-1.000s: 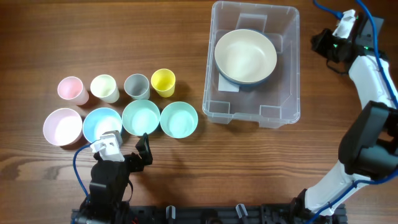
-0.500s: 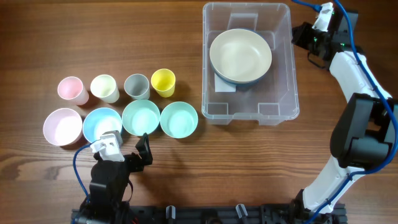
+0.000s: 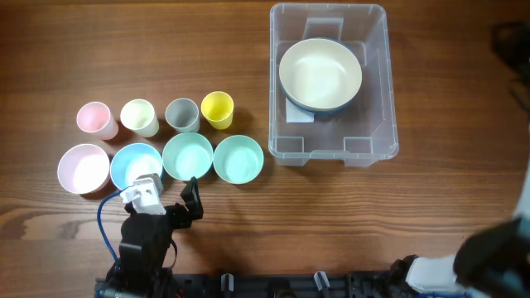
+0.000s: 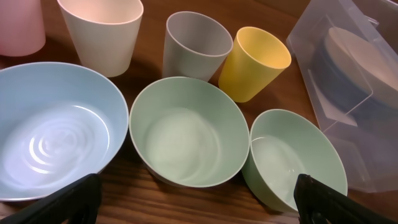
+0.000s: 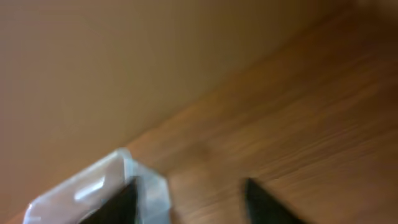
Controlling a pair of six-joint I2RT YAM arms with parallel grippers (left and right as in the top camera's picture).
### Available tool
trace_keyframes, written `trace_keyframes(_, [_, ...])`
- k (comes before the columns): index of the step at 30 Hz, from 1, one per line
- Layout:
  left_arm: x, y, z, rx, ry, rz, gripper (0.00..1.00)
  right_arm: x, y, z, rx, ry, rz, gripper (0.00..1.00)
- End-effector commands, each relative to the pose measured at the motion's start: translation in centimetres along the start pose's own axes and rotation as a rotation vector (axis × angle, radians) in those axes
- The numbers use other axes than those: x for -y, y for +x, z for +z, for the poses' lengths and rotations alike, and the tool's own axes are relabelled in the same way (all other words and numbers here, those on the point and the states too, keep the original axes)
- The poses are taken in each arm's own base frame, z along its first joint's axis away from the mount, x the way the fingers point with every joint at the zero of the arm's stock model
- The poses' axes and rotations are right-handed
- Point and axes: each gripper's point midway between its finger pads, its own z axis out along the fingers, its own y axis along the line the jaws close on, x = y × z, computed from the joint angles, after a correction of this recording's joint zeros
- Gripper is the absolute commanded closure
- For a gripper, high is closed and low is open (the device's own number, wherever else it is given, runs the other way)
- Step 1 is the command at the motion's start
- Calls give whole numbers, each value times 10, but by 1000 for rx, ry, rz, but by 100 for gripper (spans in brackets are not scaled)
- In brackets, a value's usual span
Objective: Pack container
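Note:
Next, my left gripper needs to go to the pink bowl and close on the pink bowl's rim [image 3: 63, 182], on the side away from the light blue bowl.
The clear container [image 3: 383, 124] stands at the table's back right, with a cream bowl [image 3: 320, 74] with a blue-grey outside lying in it. My left gripper [image 4: 196, 208] is open low at the front left, just in front of the light blue bowl and the left mint bowl [image 4: 186, 130], holding nothing. The container's wall [image 4: 373, 143] shows at the right of the left wrist view. My right gripper [image 5: 193, 202] is open over bare wood, and the right wrist view is blurred. A corner of the container [image 5: 93, 186] lies beside its left finger. In the overhead view my right arm [image 3: 513, 40] is only a dark smear at the right edge.
A front row holds a pink bowl [image 3: 83, 168], a light blue bowl [image 3: 135, 164] and two mint bowls [image 3: 188, 156]. Behind them stand a pink cup [image 3: 94, 118], a cream cup [image 3: 139, 116], a grey cup [image 3: 181, 114] and a yellow cup [image 3: 217, 108].
The container slid a little left and squared up, then stayed put. My right gripper left its far right corner, opened, and swung off to the right. The left arm has not moved.

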Motion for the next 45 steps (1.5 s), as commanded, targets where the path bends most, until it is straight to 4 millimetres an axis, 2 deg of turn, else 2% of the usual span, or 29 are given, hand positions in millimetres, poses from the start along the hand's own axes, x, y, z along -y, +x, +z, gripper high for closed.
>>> trace_keyframes(1, [-3,-2,0,12,-12,-3,0,14,-29,-35,94,61,2,0])
trace_keyframes(4, [-3,-2,0,12,-13,-2,0,25,-35,-43,112,85,14,0])
trace_keyframes(9, [-3,-2,0,12,-13,-2,0,32,-15,-40,36,105,49,0])
trace_keyframes(19, [-3,-2,0,12,-13,-2,0,33,-10,-39,19,110,57,0])
trace_keyframes(21, [1,-10,0,46,3,-6,0,33,-10,-39,19,109,57,0])
trace_keyframes(23, [8,-11,0,44,45,-16,0,33,-10,-39,19,110,58,0])
trace_keyframes(24, [17,-3,-1,2,99,-30,0,33,-10,-39,19,110,58,0])
trace_keyframes(28, [45,-3,-6,-16,255,-25,0,33,-10,-39,17,110,58,0])
trace_keyframes(32, [75,-24,-19,44,414,-8,0,33,-10,-39,17,110,59,0])
trace_keyframes(35, [92,-52,-34,141,492,9,0,33,-10,-39,17,110,58,0])
trace_keyframes(37, [98,-66,-42,194,515,16,0,33,-10,-39,17,110,59,0])
trace_keyframes(39, [105,-72,-49,211,552,25,0,33,-10,-39,17,110,58,0])
trace_keyframes(40, [109,-70,-51,198,579,31,0,33,-10,-39,17,110,58,0])
trace_keyframes(41, [112,-58,-51,143,605,35,0,33,-10,-39,16,111,59,0])
trace_keyframes(43, [110,-34,-48,31,612,26,0,33,-10,-39,16,111,59,0])
trace_keyframes(45, [104,-20,-44,-32,586,14,0,33,-10,-39,16,111,58,0])
